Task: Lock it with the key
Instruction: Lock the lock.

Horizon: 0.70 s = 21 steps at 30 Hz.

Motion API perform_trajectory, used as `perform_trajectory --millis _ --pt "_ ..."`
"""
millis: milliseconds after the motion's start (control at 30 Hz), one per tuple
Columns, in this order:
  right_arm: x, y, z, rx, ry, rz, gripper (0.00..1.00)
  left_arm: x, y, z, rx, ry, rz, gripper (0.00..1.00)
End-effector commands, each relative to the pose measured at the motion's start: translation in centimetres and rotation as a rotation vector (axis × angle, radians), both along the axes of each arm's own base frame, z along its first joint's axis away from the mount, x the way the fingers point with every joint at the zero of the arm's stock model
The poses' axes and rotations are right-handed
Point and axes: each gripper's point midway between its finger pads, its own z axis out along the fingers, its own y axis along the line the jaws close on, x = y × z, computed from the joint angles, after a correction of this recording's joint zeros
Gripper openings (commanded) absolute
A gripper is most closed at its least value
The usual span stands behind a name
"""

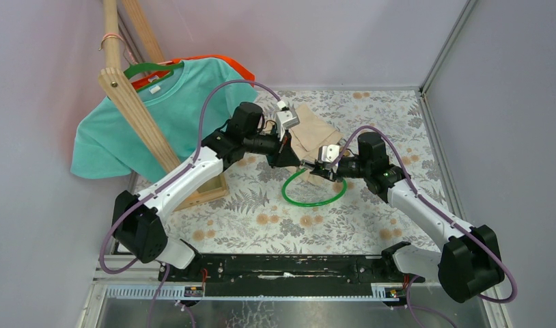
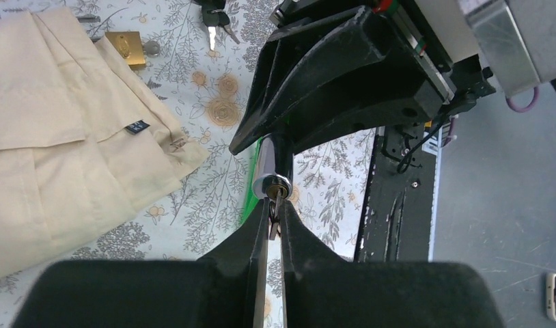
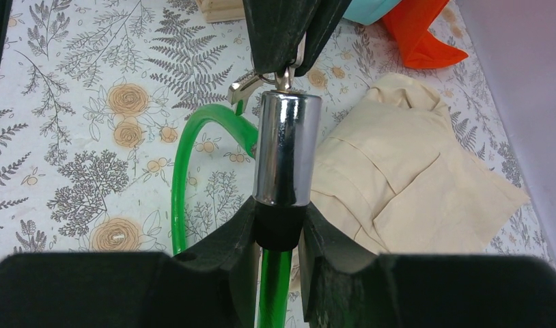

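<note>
Next, I release the chrome cylinder, which is held above the table now, on the table cover [image 1: 280,152] [image 3: 333,152] with my right gripper, setting it against the near edge of the folded beige cloth.
The lock is a green cable loop [image 1: 315,198] with a chrome cylinder [image 3: 286,147]. My right gripper [image 3: 279,222] is shut on the cylinder's black collar and holds it above the table. The cylinder's brass keyhole end [image 2: 275,186] faces my left gripper [image 2: 275,217], which is shut on the key [image 2: 274,213]; the key's blade sits in the keyhole. In the top view the two grippers meet tip to tip, the left [image 1: 294,161] and the right [image 1: 316,167], over the cable loop.
A folded beige cloth [image 1: 313,133] lies behind the grippers. A brass padlock [image 2: 126,48] and spare keys [image 2: 214,24] lie on the floral table cover. A teal shirt [image 1: 166,109] hangs on a wooden rack [image 1: 135,109] at left.
</note>
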Motion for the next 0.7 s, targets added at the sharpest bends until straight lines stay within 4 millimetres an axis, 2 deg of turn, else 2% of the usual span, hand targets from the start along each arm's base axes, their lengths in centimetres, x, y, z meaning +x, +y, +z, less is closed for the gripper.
perform_trajectory --millis 0,133,467,667 --pt "-1.0 -1.3 -3.6 -0.081 0.115 -0.035 0.00 -0.6 0.3 -0.7 0.002 0.093 0.039 0.00" --pt "-0.9 -1.4 -3.6 -0.083 0.116 -0.039 0.00 -1.0 0.3 0.0 -0.016 0.114 0.037 0.00" --pt "-0.8 -1.7 -4.1 -0.102 0.112 -0.041 0.00 -0.7 0.8 0.8 0.003 0.040 0.035 0.00" --pt "-0.7 -2.0 -4.6 -0.119 0.110 -0.045 0.00 -0.9 1.2 2.2 -0.027 0.030 0.003 0.00"
